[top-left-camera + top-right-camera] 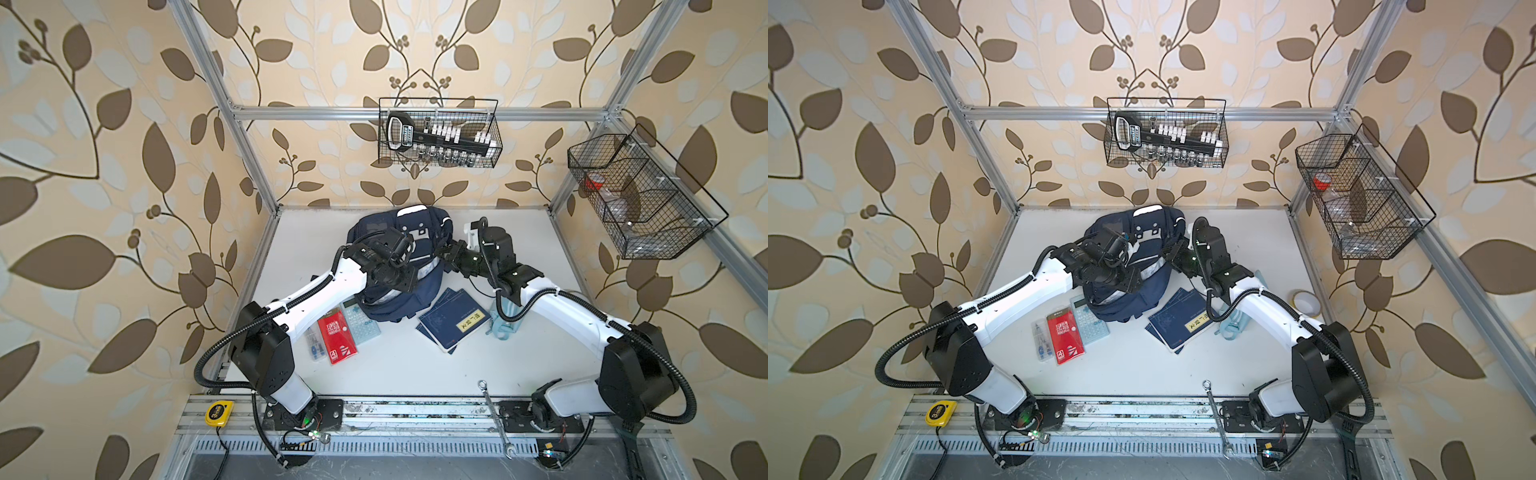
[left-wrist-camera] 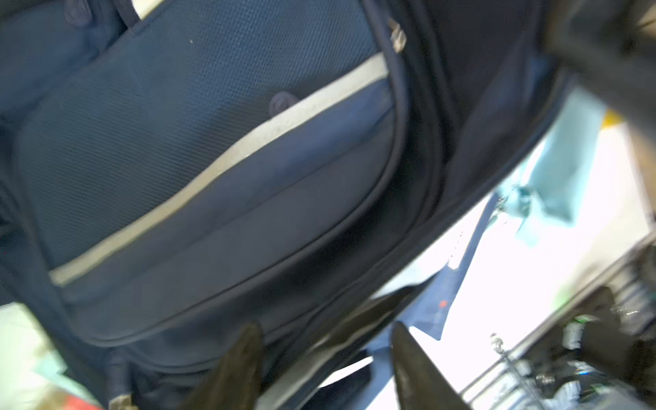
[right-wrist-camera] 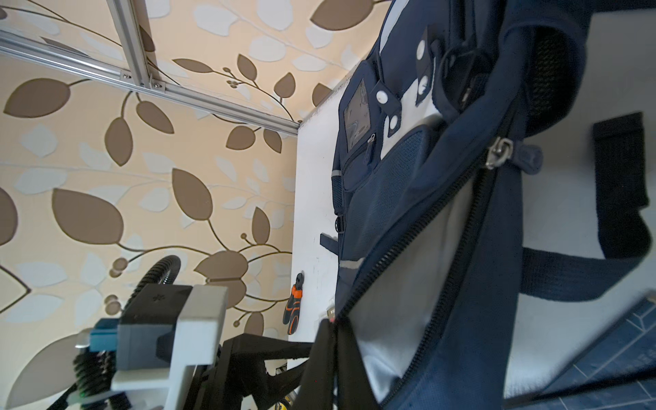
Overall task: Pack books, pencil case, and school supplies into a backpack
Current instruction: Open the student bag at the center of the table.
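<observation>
The backpack's flap is covering most of the backpack's opening, so my left gripper should pinch the flap's zip edge [image 2: 306,341] and fold it back before my right gripper reaches for the books.
The navy backpack [image 1: 370,228] [image 1: 1100,232] lies at the back middle of the table with its main zip partly open, pale lining showing [image 3: 408,284]. My right gripper [image 3: 335,330] [image 1: 446,253] is shut on the zip edge of the opening. Over the backpack's front end, my left gripper [image 2: 324,340] [image 1: 409,276] stands open with a striped fold of the bag between its fingers. The navy book [image 1: 453,318], red booklet [image 1: 337,336], calculator [image 1: 361,324] and clear box [image 1: 314,345] lie on the table. My right arm half covers the teal pencil case [image 1: 505,326].
A yellow tape roll [image 1: 1304,301] sits at the table's right edge. A wrench [image 1: 494,415] and a yellow tape measure [image 1: 219,412] lie on the front rail. Two wire baskets [image 1: 440,133] [image 1: 640,195] hang on the frame. Orange-handled pliers [image 3: 293,309] lie near the wall.
</observation>
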Available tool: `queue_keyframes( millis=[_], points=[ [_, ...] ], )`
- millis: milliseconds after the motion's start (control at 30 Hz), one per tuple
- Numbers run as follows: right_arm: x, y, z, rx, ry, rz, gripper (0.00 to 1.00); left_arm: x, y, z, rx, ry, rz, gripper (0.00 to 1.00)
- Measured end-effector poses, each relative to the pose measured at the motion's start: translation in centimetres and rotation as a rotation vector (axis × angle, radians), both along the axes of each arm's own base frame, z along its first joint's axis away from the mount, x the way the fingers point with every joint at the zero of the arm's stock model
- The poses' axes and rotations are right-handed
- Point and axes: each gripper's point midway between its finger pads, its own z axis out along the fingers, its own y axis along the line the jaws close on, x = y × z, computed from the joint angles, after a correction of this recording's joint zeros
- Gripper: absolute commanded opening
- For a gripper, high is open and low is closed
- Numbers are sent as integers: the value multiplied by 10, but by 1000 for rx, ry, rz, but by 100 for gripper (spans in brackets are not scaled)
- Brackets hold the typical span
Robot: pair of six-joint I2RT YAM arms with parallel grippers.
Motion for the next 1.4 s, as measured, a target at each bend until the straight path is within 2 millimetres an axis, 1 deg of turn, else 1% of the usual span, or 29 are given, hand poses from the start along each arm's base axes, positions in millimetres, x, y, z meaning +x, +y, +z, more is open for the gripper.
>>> queue_keyframes(
  millis=[33,67,167,200,267,300,333,367,400,500,567,667,733,800,900,933,967,1000,1033,1067,1100,1200,1267,1333,1400],
  points=[
    [0,-1,0,0,0,-2,0,0,0,0,4,-4,-3,36],
    [0,-2,0,0,-1,-5,0,1,0,0,4,-5,-4,33],
    [-1,-3,0,1,2,-4,0,-1,2,-4,14,-4,-11,29],
    [-1,-3,-1,0,3,-3,0,-1,3,-6,20,-3,-11,29],
    [-1,-3,-1,1,5,-1,0,-2,4,-9,27,-1,-15,35],
    [-1,-3,-1,1,5,0,0,-2,4,-10,30,-2,-21,43],
    [-1,-3,-1,1,5,0,0,-3,4,-11,33,0,-26,48],
    [-1,-3,-1,1,5,0,0,-3,4,-12,32,3,-26,51],
    [-1,-3,-1,1,5,-1,0,-2,5,-12,29,6,-27,52],
    [-1,-3,-1,1,5,-1,0,-2,3,-17,10,36,-36,39],
    [-1,-3,-1,1,6,-1,0,-1,3,-22,-3,62,-41,24],
    [-1,-3,-1,0,6,-2,0,0,1,-28,-19,86,-50,16],
    [-1,-3,-1,0,6,-2,0,0,-2,-27,-36,92,-57,10],
    [-1,-4,-2,0,6,-4,0,0,-3,-26,-47,94,-52,0],
    [0,-5,-2,-5,2,-4,0,1,-4,-25,-54,92,-50,0],
    [0,-6,-2,-11,1,-3,6,1,-4,-24,-57,90,-47,0],
    [0,-6,-4,-17,2,-2,22,2,-4,-23,-62,86,-45,0],
    [-1,-8,-6,-28,4,-1,43,1,-3,-21,-65,82,-42,0],
    [-1,-8,-7,-43,1,4,56,1,-2,-17,-68,71,-40,0],
    [-2,-9,-8,-57,-3,8,59,2,-2,-12,-76,55,-39,0],
    [-3,-10,-10,-77,-7,11,60,4,-2,-5,-85,33,-37,0],
    [-12,-18,-11,-145,-25,18,60,9,0,17,-97,-29,-22,0],
    [-24,-24,-2,-172,-71,23,57,13,0,33,-116,-69,-18,0],
    [-44,-27,11,-190,-136,45,46,16,-2,47,-141,-111,-15,0],
    [-60,-24,23,-197,-193,74,34,18,-3,56,-161,-136,-12,0]
  ],
)
